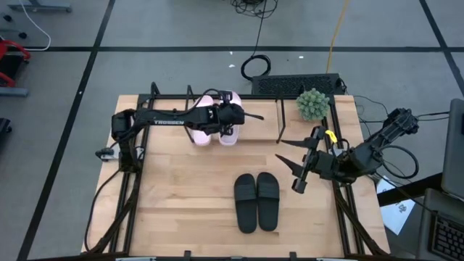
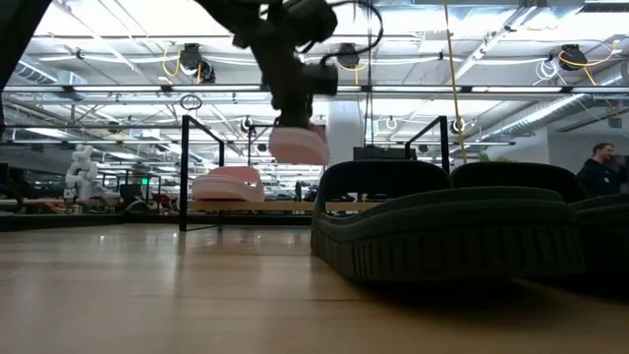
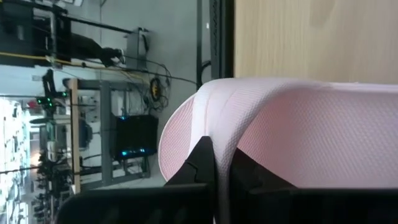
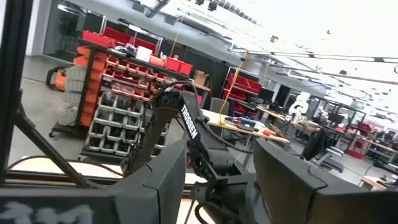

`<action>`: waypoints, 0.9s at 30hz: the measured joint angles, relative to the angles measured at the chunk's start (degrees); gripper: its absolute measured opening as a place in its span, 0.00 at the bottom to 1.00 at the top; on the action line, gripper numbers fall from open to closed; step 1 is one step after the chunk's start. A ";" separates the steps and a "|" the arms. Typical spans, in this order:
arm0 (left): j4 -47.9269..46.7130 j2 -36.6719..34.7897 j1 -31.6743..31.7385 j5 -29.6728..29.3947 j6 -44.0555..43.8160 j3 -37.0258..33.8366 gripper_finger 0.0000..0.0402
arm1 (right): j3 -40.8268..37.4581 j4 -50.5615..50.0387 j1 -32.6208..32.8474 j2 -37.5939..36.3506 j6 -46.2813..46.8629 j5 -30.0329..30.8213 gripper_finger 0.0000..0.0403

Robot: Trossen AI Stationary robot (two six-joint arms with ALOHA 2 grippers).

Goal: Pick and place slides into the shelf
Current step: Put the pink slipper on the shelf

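Observation:
Next, I release the left gripper's pink slide on the shelf board (image 1: 222,124), close beside the other pink slide.
One pale pink slide (image 1: 203,129) rests sole-down on the shelf (image 1: 172,96) at the table's far side, and it also shows in the low view (image 2: 228,185). My left gripper (image 1: 232,116) is shut on the other pink slide (image 2: 298,143), held above the shelf board (image 2: 256,207) just right of the first. The black pair (image 1: 256,201) lies side by side on the table near the middle front. My right gripper (image 1: 299,172) is open and empty, above the table to the right of the black pair. My left gripper pinches a thin pink edge of the slide (image 3: 222,163) between its two fingers, one finger (image 3: 202,163) outside and the other (image 3: 249,175) against the textured pink surface. In the low view the fingers come from above and the slide hangs below them, clear of the shelf.
A small potted plant (image 1: 313,104) stands at the table's far right, beside the shelf's right end rods (image 1: 281,122). A black box (image 1: 297,83) lies beyond the far edge. A person (image 2: 600,169) shows in the room behind. Bare wood lies left of the black pair.

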 joint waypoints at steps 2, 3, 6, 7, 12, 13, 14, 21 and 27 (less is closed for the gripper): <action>0.70 0.00 0.84 0.38 0.09 -1.60 0.00 | 0.00 -0.03 -0.32 0.00 0.03 0.00 0.44; 1.38 0.00 1.18 0.81 0.17 -2.39 0.00 | 0.00 -0.04 -0.42 0.00 0.13 0.00 0.44; 3.35 0.00 1.98 1.40 0.17 -4.18 0.00 | 0.01 -0.17 -0.94 0.00 0.94 -0.02 0.44; 3.55 0.00 2.15 1.59 0.23 -4.61 0.00 | 0.00 -0.26 -1.12 0.00 1.18 -0.03 0.44; 6.14 0.00 2.63 3.45 0.30 -5.95 0.01 | 0.00 -0.28 -1.84 0.00 1.52 -0.17 0.44; 6.13 0.00 2.63 3.82 0.29 -6.13 0.01 | 0.00 -0.28 -1.94 0.00 1.54 -0.17 0.44; 6.04 0.00 2.63 3.86 0.37 -6.33 0.01 | 0.00 -0.30 -2.00 0.00 1.54 -0.18 0.44; 5.66 0.00 2.72 4.07 -1.72 -7.58 0.02 | 0.00 -0.42 -2.15 0.02 1.54 -0.22 0.44; 5.66 0.00 3.07 4.43 -2.46 -7.61 0.01 | 0.00 -0.42 -2.15 0.02 1.57 -0.22 0.44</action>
